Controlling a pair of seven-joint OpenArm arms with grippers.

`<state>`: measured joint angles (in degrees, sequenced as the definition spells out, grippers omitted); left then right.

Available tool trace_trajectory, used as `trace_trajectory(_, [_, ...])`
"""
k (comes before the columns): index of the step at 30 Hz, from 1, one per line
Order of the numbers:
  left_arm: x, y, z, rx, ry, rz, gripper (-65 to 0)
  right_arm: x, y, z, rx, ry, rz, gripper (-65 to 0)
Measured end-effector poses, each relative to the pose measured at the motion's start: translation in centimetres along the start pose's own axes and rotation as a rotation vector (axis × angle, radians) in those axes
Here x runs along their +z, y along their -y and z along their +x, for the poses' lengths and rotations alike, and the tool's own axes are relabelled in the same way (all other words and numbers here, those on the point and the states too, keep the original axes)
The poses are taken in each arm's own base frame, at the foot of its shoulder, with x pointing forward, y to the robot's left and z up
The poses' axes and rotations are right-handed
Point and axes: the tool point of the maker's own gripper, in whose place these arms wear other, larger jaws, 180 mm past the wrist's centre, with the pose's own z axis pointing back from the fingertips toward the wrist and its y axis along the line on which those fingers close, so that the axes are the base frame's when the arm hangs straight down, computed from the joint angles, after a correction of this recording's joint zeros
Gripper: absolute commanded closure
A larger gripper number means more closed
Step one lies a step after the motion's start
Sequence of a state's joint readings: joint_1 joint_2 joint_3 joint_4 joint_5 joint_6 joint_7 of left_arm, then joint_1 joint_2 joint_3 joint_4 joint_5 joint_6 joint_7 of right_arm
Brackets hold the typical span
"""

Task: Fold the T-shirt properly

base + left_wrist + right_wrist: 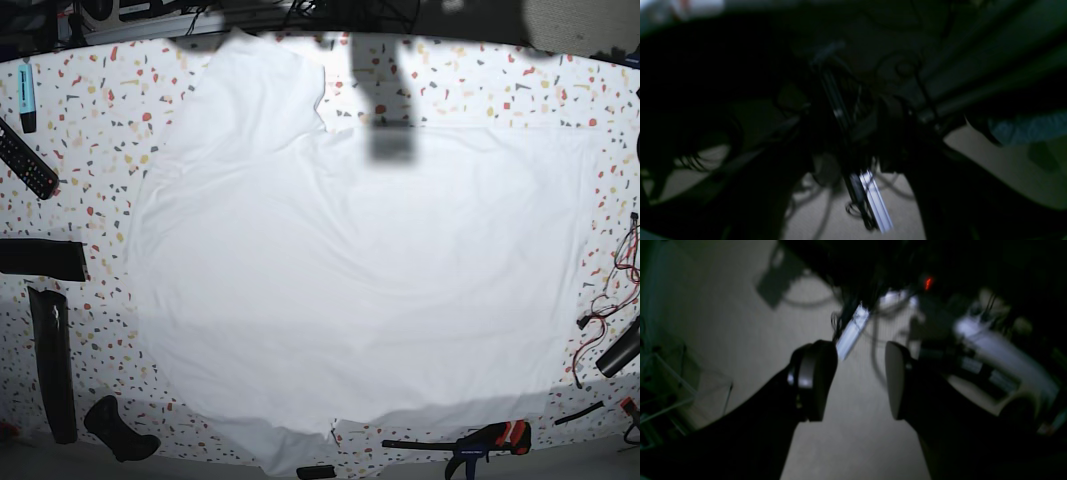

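Note:
The next move for my left gripper is to go to the T-shirt's hem corner [586, 132] on the side away from the clamp and close there.
The T-shirt [350, 270] is a large plain white garment spread flat over most of the speckled table [90, 120], one sleeve reaching to the far left [260, 85]. Neither gripper shows in the base view. In the right wrist view my right gripper [857, 380] is open and empty, its fingers [813, 380] apart over a pale floor, away from the shirt. In the dark, blurred left wrist view my left gripper [857, 146] shows only as two black shapes spread apart, with nothing between them. The shirt shows in neither wrist view.
On the table's left edge lie a remote control [25, 158], a teal marker [26, 95] and black parts [55, 365]. A clamp [480, 440] lies at the front right and red wires [615, 270] at the right. An aluminium rail [853, 328] and cables hang under the table.

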<state>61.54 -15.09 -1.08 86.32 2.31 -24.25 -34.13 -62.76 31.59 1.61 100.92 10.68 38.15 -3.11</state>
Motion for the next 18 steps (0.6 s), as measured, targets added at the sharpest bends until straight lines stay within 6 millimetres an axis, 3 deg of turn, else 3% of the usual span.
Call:
trace_trajectory(7, [-1.1,-0.1,3.1,-0.061,0.019,-0.011,-24.9,3.1,3.5,7.0,-0.001,0.153,-0.095,-28.2])
trace_trajectory(14, [-0.6,-4.9,11.1,-0.240,0.184,0.106,-24.9,7.0,5.8,13.8,0.053,0.280,-0.178,-28.2])
trace_trajectory(18, [-0.2,-5.6,15.9,-0.334,0.286,0.121,-24.9,8.6,6.6,17.6,0.088,0.376,-0.205,-28.2])
